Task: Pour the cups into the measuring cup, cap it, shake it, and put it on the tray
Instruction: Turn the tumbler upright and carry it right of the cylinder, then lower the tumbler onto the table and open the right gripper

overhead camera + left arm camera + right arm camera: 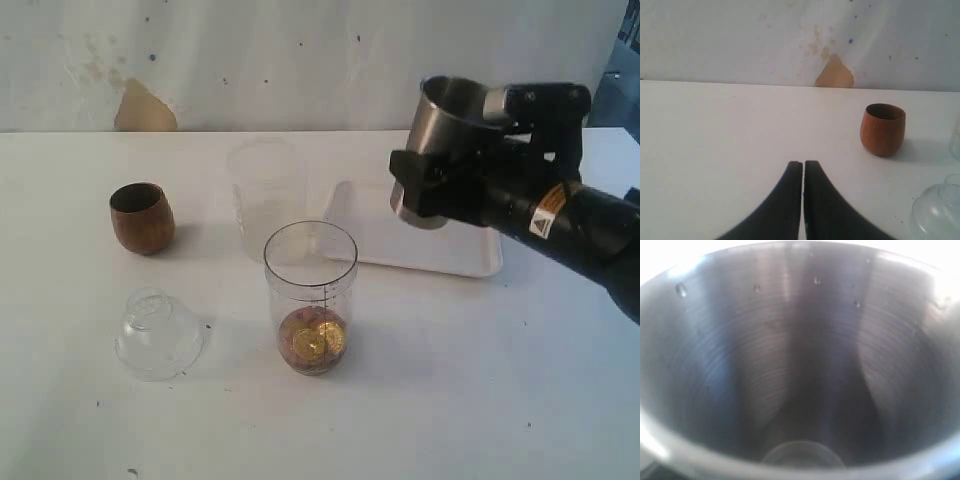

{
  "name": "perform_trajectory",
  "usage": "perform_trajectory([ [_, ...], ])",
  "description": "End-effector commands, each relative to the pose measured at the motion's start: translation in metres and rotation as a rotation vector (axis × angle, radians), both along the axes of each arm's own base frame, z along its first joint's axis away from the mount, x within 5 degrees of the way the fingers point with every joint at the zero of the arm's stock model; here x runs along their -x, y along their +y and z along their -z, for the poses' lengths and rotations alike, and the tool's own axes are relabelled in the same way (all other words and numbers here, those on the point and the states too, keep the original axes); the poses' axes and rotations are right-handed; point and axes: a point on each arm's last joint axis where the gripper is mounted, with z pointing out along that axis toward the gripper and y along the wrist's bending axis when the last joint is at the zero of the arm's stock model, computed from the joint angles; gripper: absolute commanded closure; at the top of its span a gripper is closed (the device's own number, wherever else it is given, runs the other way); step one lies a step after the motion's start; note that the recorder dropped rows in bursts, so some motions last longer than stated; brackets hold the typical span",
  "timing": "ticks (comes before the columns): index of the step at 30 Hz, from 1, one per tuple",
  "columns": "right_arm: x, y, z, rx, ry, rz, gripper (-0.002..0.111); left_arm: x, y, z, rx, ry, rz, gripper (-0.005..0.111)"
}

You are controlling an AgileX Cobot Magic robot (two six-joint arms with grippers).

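The robot's right gripper needs to release the steel tumbler next to the measuring cup, on the table (pixel 436 335) in front of the tray.
The clear measuring cup (pixel 311 290) with a black scale stands at the table's middle, gold and reddish pieces lying in its bottom. Up and to its right, my right gripper (pixel 440 165) is shut on the steel tumbler (pixel 447 125), held in the air over the white tray (pixel 470 255). The right wrist view looks straight into the tumbler's (pixel 800 365) inside, and nothing shows in it. The brown wooden cup (pixel 141 217) (pixel 883 128) stands upright at the left. My left gripper (pixel 803 164) is shut on nothing over bare table, short of the wooden cup. The clear domed lid (pixel 158 333) (pixel 940 210) lies near the front left.
A frosted translucent beaker (pixel 265 195) stands just behind the measuring cup, beside the tray's left edge. A wall with a brown stain (pixel 143 108) bounds the table's far side.
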Motion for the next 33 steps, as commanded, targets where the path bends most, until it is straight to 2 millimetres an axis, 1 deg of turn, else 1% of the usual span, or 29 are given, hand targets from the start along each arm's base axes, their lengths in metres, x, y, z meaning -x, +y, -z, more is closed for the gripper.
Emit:
perform_trajectory([
  [1,0.014,-0.001,0.016,0.043,0.013,-0.046,0.108,0.000,0.000,0.001,0.003,0.002,0.000,0.105],
  [5,0.025,-0.001,0.036,0.079,-0.007,-0.077,0.108,0.000,0.000,0.001,0.003,0.002,0.000,0.105],
  [9,0.032,-0.005,0.052,0.060,-0.036,-0.034,0.108,0.000,0.000,0.001,0.003,0.002,0.000,0.105],
  [12,0.033,-0.007,0.066,0.054,0.011,-0.012,0.108,0.000,0.000,0.001,0.003,0.002,0.000,0.105],
  [16,0.034,-0.003,0.085,0.115,0.067,-0.071,0.108,0.000,0.000,0.001,0.003,0.002,0.000,0.105],
  [18,0.035,-0.002,0.089,0.136,0.068,-0.089,0.108,0.000,0.000,0.001,0.003,0.002,0.000,0.105],
  [22,0.035,-0.002,0.089,0.190,0.038,-0.110,0.108,0.000,0.000,0.001,0.003,0.002,0.000,0.105],
  [25,0.035,-0.004,0.095,0.275,0.040,-0.117,0.108,0.000,0.000,0.001,0.003,0.002,0.000,0.105],
  [26,0.034,-0.004,0.097,0.280,0.046,-0.113,0.108,0.000,0.000,0.001,0.003,0.002,0.000,0.105],
  [29,0.032,-0.006,0.112,0.255,0.079,-0.076,0.108,0.000,0.000,0.001,0.003,0.002,0.000,0.105],
  [31,0.031,-0.005,0.117,0.232,0.055,-0.079,0.108,0.000,0.000,0.001,0.003,0.002,0.000,0.105],
  [33,0.030,-0.004,0.116,0.206,0.018,-0.076,0.108,0.000,0.000,0.001,0.003,0.002,0.000,0.105],
])
